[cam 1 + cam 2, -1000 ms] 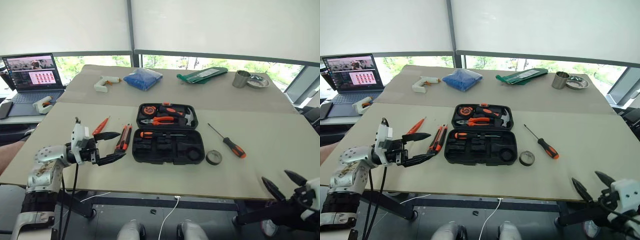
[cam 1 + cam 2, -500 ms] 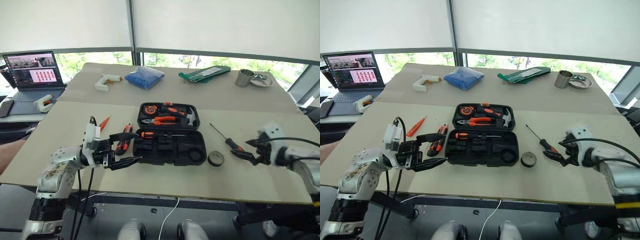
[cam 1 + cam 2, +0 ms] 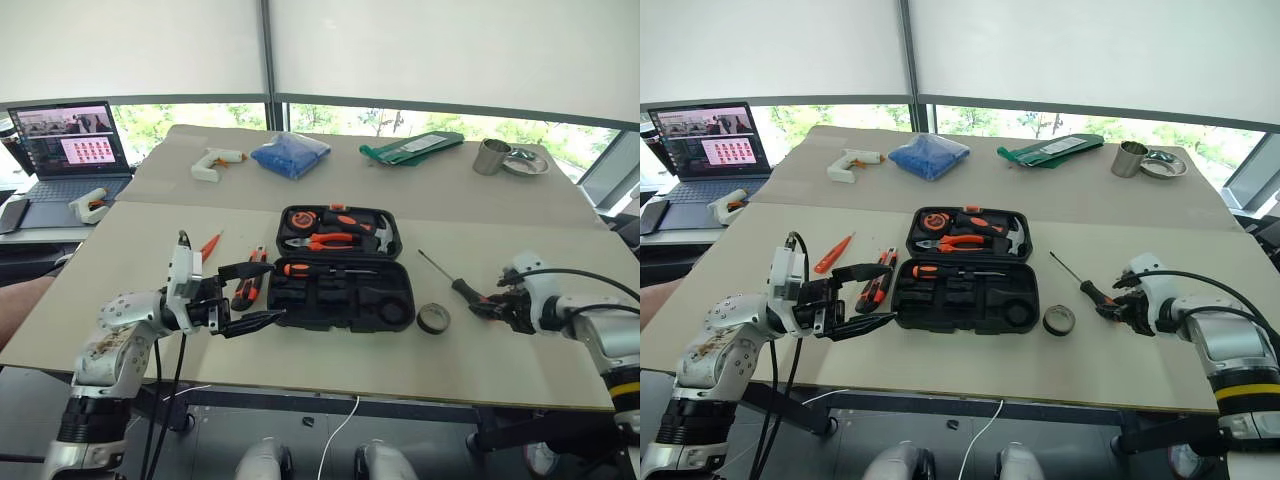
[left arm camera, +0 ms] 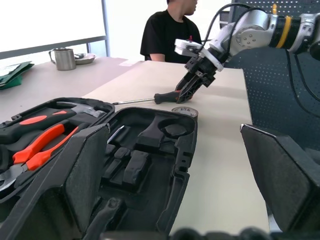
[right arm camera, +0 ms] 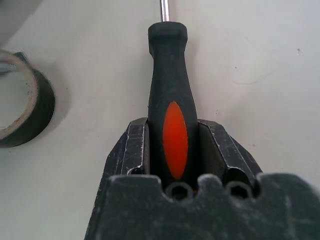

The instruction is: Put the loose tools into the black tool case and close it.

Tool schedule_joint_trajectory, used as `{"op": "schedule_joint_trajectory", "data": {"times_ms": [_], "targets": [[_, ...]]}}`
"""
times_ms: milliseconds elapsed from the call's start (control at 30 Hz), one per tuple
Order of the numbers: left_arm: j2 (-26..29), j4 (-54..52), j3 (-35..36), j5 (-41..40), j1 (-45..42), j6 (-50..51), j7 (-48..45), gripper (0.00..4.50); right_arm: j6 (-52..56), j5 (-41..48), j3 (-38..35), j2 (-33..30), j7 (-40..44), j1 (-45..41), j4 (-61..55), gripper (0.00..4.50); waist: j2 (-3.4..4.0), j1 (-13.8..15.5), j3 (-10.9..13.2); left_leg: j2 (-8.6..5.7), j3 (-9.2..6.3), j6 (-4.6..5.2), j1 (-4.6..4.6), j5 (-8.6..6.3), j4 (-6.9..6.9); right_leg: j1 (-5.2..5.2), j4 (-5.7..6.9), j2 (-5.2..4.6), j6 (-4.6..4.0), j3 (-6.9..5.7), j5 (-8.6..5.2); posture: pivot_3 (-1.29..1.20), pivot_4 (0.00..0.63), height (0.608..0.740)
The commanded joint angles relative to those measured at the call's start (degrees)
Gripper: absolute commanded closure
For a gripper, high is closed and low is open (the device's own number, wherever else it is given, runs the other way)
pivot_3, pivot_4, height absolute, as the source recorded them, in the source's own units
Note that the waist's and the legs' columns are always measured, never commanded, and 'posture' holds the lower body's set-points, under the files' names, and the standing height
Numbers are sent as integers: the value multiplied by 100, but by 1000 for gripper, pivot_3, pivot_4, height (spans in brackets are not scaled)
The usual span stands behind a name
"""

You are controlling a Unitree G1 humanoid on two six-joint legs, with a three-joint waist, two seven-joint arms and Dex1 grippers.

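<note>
The loose screwdriver will leave my right gripper in the case's near half (image 3: 347, 281), just beside the screwdriver lying there.
The black tool case (image 3: 396, 296) lies open mid-table, with pliers, a hammer and a tape measure in its far half and one screwdriver (image 3: 320, 269) in its near half. My left gripper (image 3: 272, 292) hovers open at the case's left edge, holding nothing. Just behind its upper finger lies the utility knife (image 3: 875, 283), and the slim orange tester screwdriver (image 3: 208, 246) is further left. Right of the case, my right gripper (image 3: 490, 303) is shut on the handle of a loose screwdriver (image 5: 172, 100) that still lies on the table. The dark tape roll (image 3: 432, 318) sits between case and gripper.
At the back are a white glue gun (image 3: 210, 163), a blue bag (image 3: 290, 153), a green pouch (image 3: 410, 148), and a metal cup (image 3: 488, 156) beside a dish. A laptop (image 3: 65, 150) stands far left. A person (image 4: 170, 35) sits beyond the table's right end.
My right arm rose from below the table's edge, reached the loose screwdriver and closed on its handle. My left gripper moved right, up to the case's left edge, still open.
</note>
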Motion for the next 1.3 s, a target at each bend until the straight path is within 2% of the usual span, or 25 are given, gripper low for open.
{"op": "schedule_joint_trajectory", "data": {"times_ms": [33, 133, 233, 300, 433, 467, 567, 600, 900, 1167, 1300], "targets": [[-45, -299, 305, -228, 22, 0, 289, 0, -750, 361, -708, -96, 317, 144, -1189, 3483, 3, -5, 2, 0, 1, 0, -2, 0, -1, -2, 0, 0, 1, 1, 0, 0, 150, 739], [-38, -336, 459, -220, 142, -64, 472, 0, -869, 444, -663, 32, 318, -43, -1776, 3483, 7, -86, 4, 5, 2, -2, 2, 1, -1, -4, 3, 4, 2, 4, 1, 0, 150, 739], [-33, -418, 673, -211, 459, -82, 677, 0, -968, -13, 269, 139, 584, -844, -1847, 3483, 6, -147, 4, 17, 3, -11, 12, 5, 0, -1, 4, 11, 26, 3, -14, 0, 150, 739], [-29, -438, 689, -159, 581, -114, 718, 0, -966, -334, 718, 206, 667, -1319, -1577, 3483, 7, -155, 5, 26, 6, -17, 16, 8, 0, -4, 4, 15, 5, 3, -20, 0, 150, 739], [63, -356, 644, 80, 839, -315, 667, 0, -1249, -1357, 2175, 623, 1250, -2533, -572, 3483, 8, -132, 6, 26, 20, -21, 1, 11, 0, -34, 12, 12, -33, 8, -19, 0, 150, 739], [85, -337, 634, 109, 850, -342, 653, 0, -1353, -1570, 2415, 691, 1354, -2716, -353, 3483, 8, -116, 6, 25, 24, -21, -9, 11, 1, -47, 15, 12, -61, 10, -2, 0, 150, 739], [91, -296, 630, 136, 818, -399, 667, 0, -1671, -2042, 2854, 886, 1522, -3147, 307, 3483, 8, -57, 6, 22, 19, -21, -38, 13, 0, -66, 18, 13, -53, 2, -1, 0, 150, 739], [87, -274, 626, 148, 802, -424, 673, 0, -1778, -2164, 2947, 940, 1554, -3241, 505, 3483, 8, -49, 6, 19, 19, -20, -48, 12, 0, -71, 17, 13, -27, 1, 13, 0, 150, 739], [78, -193, 659, 238, 904, -660, 700, 0, -2648, -2728, 3214, 1270, 1836, -3610, 1363, 3483, 9, -102, 6, 17, 18, -23, -59, 13, 0, -73, 15, 11, -20, -14, 13, 0, 150, 739], [91, -104, 706, 242, 960, -791, 694, 0, -2535, -2708, 2992, 1279, 2037, -3358, 991, 3483, 10, -111, 7, 26, 16, -33, -48, 19, 2, -72, 25, 13, -28, -15, 17, 0, 150, 739], [79, -4, 682, 275, 941, -858, 669, 0, -2560, -2851, 3008, 1325, 1946, -3346, 1190, 3483, 10, -110, 7, 27, 17, -32, -48, 19, 0, -72, 25, 16, -30, -15, 15, 0, 150, 739]]}}
